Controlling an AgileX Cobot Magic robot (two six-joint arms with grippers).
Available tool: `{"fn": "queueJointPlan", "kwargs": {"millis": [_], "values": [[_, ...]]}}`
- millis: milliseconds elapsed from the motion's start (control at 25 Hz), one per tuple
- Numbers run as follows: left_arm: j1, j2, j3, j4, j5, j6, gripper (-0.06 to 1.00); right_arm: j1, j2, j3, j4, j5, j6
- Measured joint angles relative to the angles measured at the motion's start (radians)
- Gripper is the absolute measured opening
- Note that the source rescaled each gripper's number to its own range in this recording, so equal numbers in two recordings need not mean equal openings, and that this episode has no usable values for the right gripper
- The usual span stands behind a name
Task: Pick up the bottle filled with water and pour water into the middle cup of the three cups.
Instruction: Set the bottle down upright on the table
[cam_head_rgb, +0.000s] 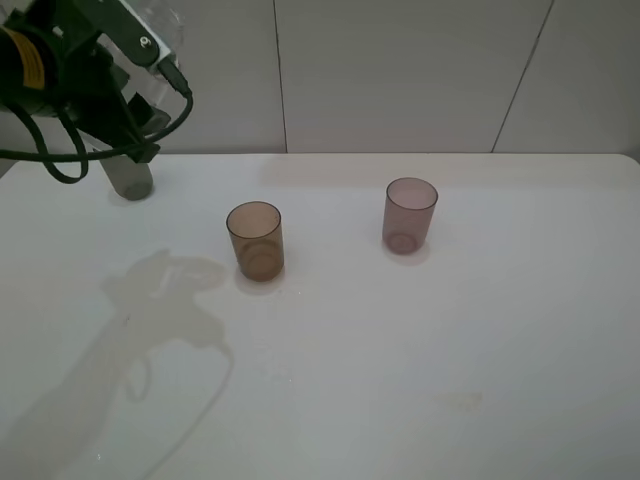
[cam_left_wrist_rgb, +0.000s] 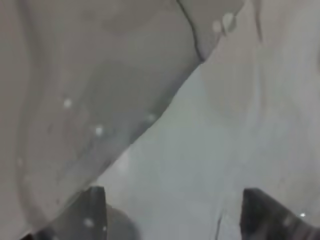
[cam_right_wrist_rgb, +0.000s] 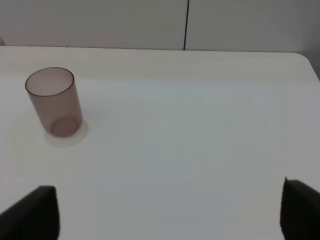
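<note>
Next, my left gripper lets go of the clear bottle on the white table (cam_head_rgb: 140, 272) just in front of the dark grey cup.
My left gripper (cam_head_rgb: 135, 135) is raised at the far left, above the dark grey cup (cam_head_rgb: 130, 180), and is shut on the clear bottle (cam_head_rgb: 145, 108). In the left wrist view the bottle's clear wall with water droplets (cam_left_wrist_rgb: 100, 100) fills the frame between the dark fingertips (cam_left_wrist_rgb: 92, 212). The amber-brown middle cup (cam_head_rgb: 255, 240) stands upright to the right of that gripper. The mauve-purple cup (cam_head_rgb: 410, 215) stands further right and also shows in the right wrist view (cam_right_wrist_rgb: 54, 102). My right gripper (cam_right_wrist_rgb: 170, 210) is open and empty, out of the high view.
The three cups stand on a white table (cam_head_rgb: 420, 350) in front of a white panelled wall (cam_head_rgb: 400, 70). The left arm's shadow and a few small water drops lie on the table in front of the amber cup.
</note>
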Motion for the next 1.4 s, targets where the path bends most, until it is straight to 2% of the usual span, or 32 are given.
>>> {"fn": "queueJointPlan", "kwargs": {"millis": [80,200,360,480,760,880,1400], "values": [[0.044,0.004,0.071,-0.101,-0.111,-0.004,0.01,0.000,0.000,0.000,0.000,0.000,0.000],[0.109,0.034,0.192,-0.246,-0.334,0.009,0.01,0.000,0.000,0.000,0.000,0.000,0.000],[0.168,0.130,0.305,-0.382,-0.640,0.054,0.01,0.000,0.000,0.000,0.000,0.000,0.000],[0.189,0.225,0.329,-0.406,-0.802,0.061,0.01,0.000,0.000,0.000,0.000,0.000,0.000],[0.194,0.476,0.331,-0.430,-1.071,0.067,0.01,0.000,0.000,0.000,0.000,0.000,0.000],[0.194,0.564,0.331,-0.441,-1.128,0.068,0.01,0.000,0.000,0.000,0.000,0.000,0.000],[0.194,0.681,0.331,-0.452,-1.158,0.068,0.01,0.000,0.000,0.000,0.000,0.000,0.000]]}}
